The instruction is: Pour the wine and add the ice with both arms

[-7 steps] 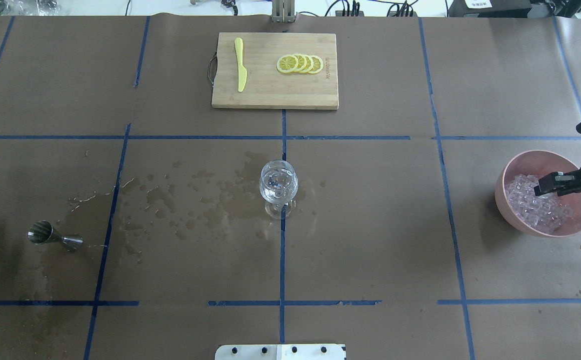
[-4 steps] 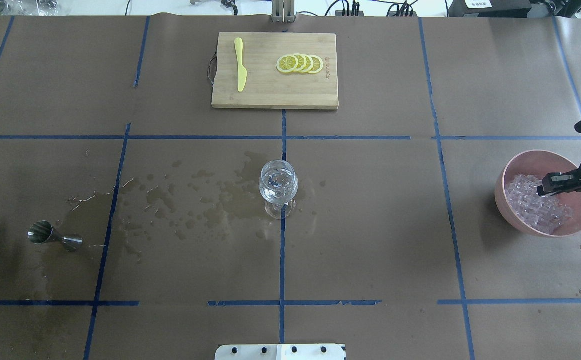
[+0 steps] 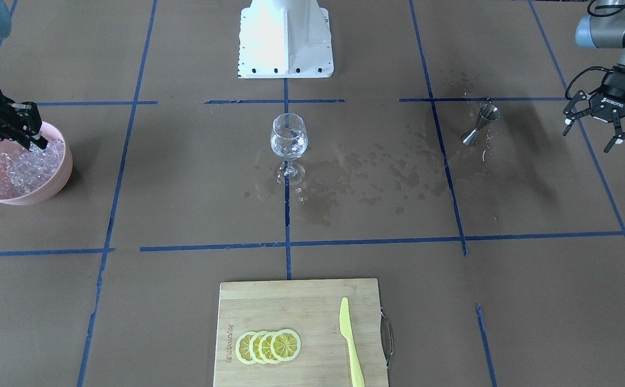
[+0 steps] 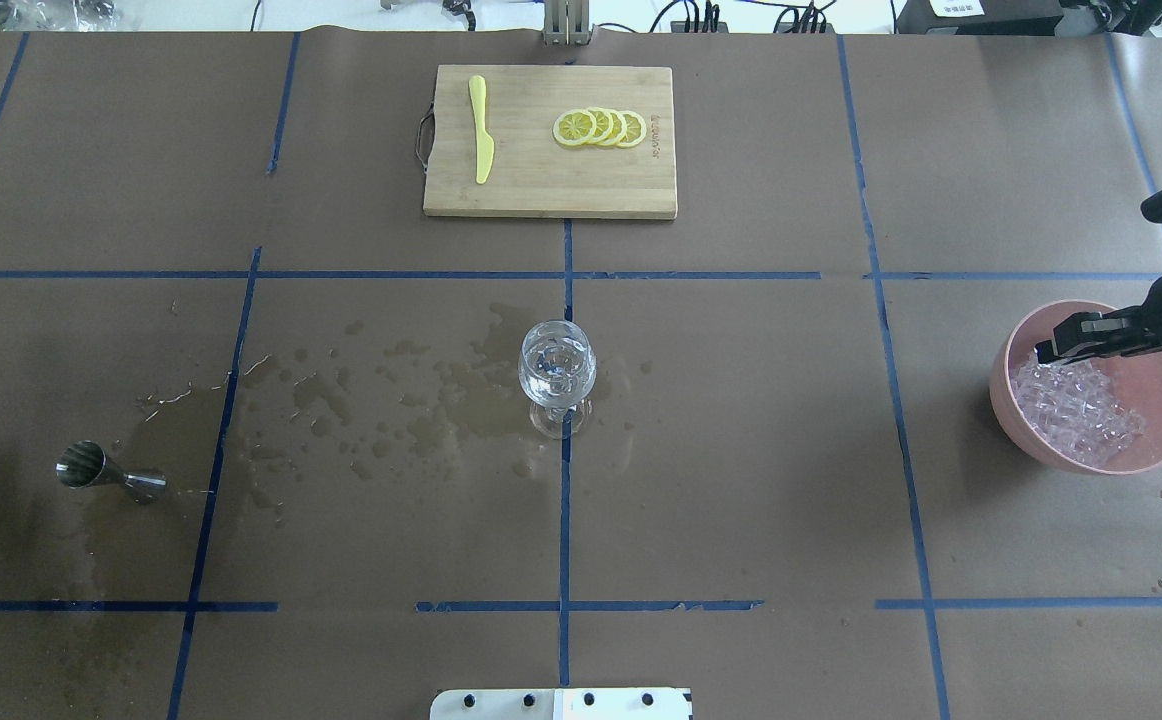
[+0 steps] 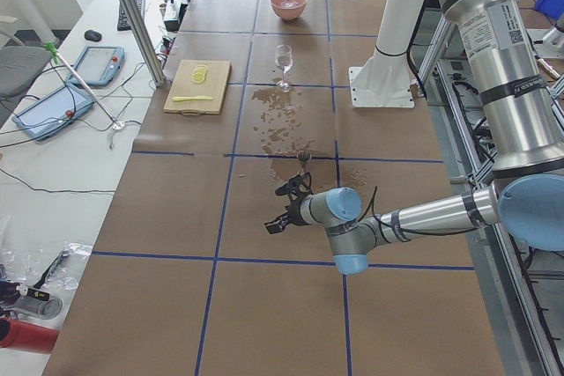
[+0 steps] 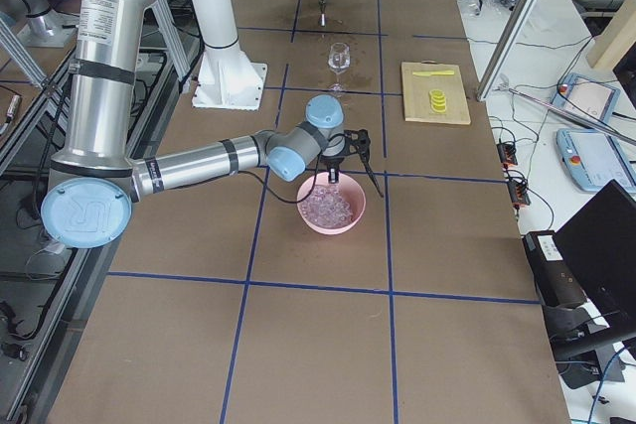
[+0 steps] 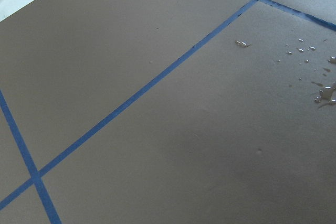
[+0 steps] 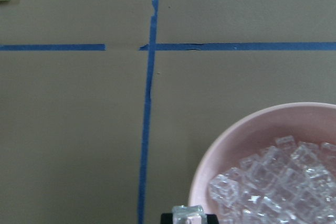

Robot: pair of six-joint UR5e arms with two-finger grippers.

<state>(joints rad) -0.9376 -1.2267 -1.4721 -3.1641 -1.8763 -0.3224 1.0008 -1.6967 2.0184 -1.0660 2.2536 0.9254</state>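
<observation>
I should release the ice cube, now pinched above the pink bowl's edge, from my right gripper inside the bowl of the upright wine glass (image 3: 289, 135).
My right gripper (image 4: 1044, 352) hangs over the far-left rim of the pink bowl (image 4: 999, 392), which holds many clear ice cubes (image 4: 1081, 410). The right wrist view shows one ice cube (image 8: 188, 213) pinched between its black fingertips, above the bowl's edge (image 8: 236, 135). The wine glass (image 4: 557, 372) stands upright at the table's centre, with a little clear liquid that is hard to see. My left gripper (image 3: 589, 134) is open and empty, hanging right of the steel jigger (image 3: 482, 124) in the front-facing view; it is outside the overhead view.
A wooden cutting board (image 4: 549, 190) with lemon slices (image 4: 599, 128) and a yellow knife (image 4: 481, 130) lies at the far centre. Wet spill patches (image 4: 391, 400) spread between the jigger (image 4: 106, 473) and the glass. The white robot base (image 3: 285, 37) stands at the near edge.
My right gripper has closed on a cube and lifted out of the ice pile, moving toward the bowl's far-left rim. The glass and jigger have not moved.
</observation>
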